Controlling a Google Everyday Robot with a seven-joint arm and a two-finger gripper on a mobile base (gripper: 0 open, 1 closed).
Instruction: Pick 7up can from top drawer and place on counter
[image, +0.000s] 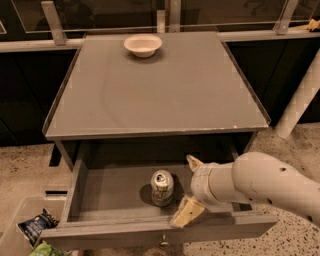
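My gripper is to move around the upright 7up can in the open top drawer next and close on the can's body (162, 194).
The 7up can (162, 187) stands upright in the middle of the open top drawer (100, 192), pull-tab top facing up. My gripper (190, 189) is inside the drawer just right of the can. Its two tan fingers are spread apart, one at the back (194, 162) and one at the front (183, 214), with nothing between them. The can is a small gap left of the fingers. The white arm reaches in from the right. The grey counter (160, 87) lies above the drawer.
A white bowl (143, 44) sits at the back of the counter. The drawer's front panel with a small knob (163, 243) is at the bottom. A bin with snack bags (35, 227) stands at the lower left. A white post (300, 100) rises at the right.
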